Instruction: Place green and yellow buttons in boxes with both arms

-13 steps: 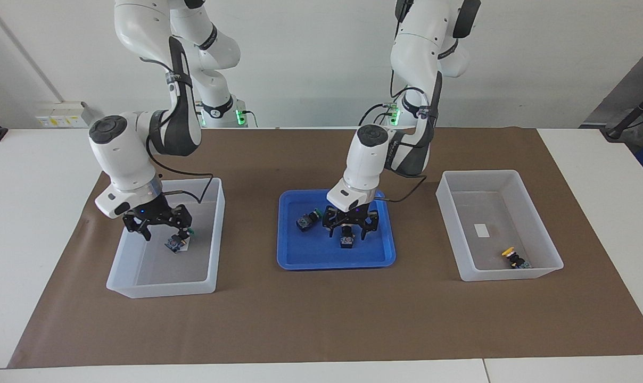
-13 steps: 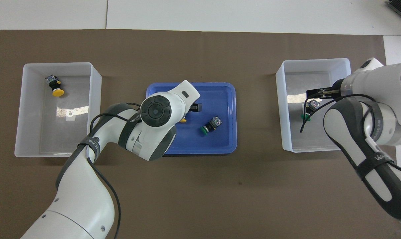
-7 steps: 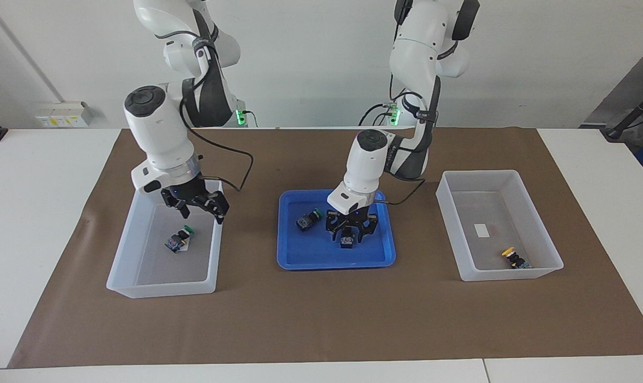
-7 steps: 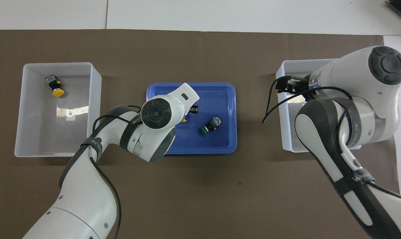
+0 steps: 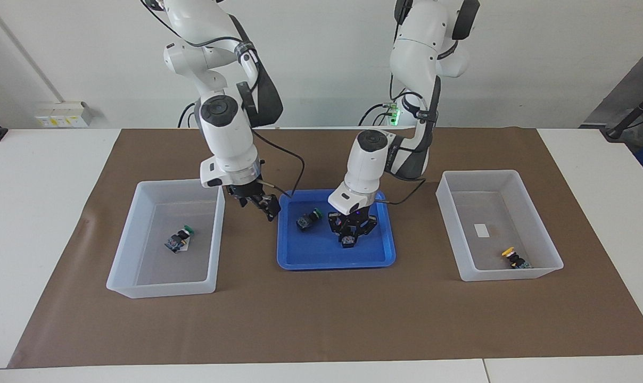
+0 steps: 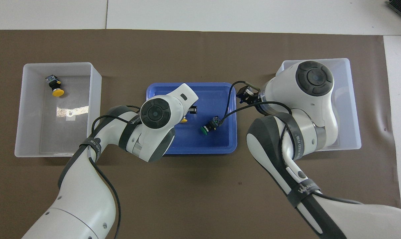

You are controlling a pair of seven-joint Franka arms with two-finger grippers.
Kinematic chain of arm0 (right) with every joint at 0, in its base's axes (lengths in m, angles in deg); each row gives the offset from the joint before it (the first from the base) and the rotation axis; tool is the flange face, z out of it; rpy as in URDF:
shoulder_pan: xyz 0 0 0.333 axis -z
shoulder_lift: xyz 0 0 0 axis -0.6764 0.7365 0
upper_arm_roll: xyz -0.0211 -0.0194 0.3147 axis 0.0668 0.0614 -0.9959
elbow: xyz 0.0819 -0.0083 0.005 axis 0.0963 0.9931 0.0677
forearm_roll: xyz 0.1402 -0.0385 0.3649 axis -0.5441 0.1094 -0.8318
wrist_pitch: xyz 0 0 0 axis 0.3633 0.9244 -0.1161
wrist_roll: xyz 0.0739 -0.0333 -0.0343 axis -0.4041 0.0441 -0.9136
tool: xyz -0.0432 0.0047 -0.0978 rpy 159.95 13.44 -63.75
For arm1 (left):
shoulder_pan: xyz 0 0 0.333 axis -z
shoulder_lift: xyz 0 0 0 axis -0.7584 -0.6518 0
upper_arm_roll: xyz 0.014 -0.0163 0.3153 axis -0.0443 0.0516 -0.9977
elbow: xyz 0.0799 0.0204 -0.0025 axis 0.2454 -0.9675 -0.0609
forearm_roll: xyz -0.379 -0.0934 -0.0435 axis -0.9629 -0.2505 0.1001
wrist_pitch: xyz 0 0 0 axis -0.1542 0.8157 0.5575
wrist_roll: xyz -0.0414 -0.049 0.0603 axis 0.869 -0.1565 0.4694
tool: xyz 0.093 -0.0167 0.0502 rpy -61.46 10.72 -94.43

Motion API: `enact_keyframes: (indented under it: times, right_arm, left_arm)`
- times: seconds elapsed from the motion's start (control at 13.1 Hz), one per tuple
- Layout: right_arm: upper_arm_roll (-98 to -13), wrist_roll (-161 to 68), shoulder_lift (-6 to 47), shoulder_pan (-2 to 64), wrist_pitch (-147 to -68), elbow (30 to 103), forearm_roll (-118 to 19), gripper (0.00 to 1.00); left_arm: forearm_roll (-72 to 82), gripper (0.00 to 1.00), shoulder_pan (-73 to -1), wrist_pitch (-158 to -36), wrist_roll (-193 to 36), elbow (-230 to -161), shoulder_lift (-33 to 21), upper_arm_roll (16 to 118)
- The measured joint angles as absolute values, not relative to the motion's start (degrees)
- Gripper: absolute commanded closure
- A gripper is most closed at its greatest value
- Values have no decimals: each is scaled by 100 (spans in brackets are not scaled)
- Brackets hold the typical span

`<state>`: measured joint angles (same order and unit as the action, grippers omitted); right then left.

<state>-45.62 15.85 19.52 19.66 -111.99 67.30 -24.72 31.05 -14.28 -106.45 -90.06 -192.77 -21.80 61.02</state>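
Note:
Next, my right gripper should go to the green button in the blue tray and close on the button's black body point(image 6: 215, 121), behind its green cap.
A yellow button point(image 5: 347, 242) rests in the blue tray point(image 5: 305, 259) with my left gripper point(image 5: 348, 238) lowered onto it, fingers shut against its body. Only its yellow cap point(image 6: 184, 120) peeks out under the left wrist in the overhead view. A green button point(image 5: 306, 220) lies beside it in the tray. My right gripper point(image 5: 257, 205) hangs open and holds nothing, over the tray's edge toward the right arm's end. The box point(image 5: 162, 290) at that end holds a green button point(image 5: 178, 239). The box point(image 5: 513, 274) at the left arm's end holds a yellow button point(image 5: 513, 258).
Both boxes and the tray stand in a row on a brown mat point(image 5: 321, 319) that covers most of the white table. The right arm hides part of its box point(image 6: 348, 99) in the overhead view.
The right gripper rose out of its box, leaving the green button there, and swung over to the tray's edge. The left gripper's fingers closed in on the yellow button.

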Motion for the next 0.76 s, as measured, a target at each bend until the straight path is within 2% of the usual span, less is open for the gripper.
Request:
enact_keyframes:
  times: [0.15,0.53,0.76]
  right_arm:
    - [-4562,2007,2091,1772,-11336,6724,-2633,0]
    - [-4565,3030,2654,1290,-11622,6430,-2690,0]
    - [-4566,3193,3085,1002,-11913,6332,-2690,0]
  left_arm:
    - [3108,100,-1581,-10378,-8934,-19257,-1929,6000]
    - [3110,100,-2674,-9085,-7747,-19257,-845,5954]
    - [3115,100,-3233,-8968,-7125,-19278,-678,5950]
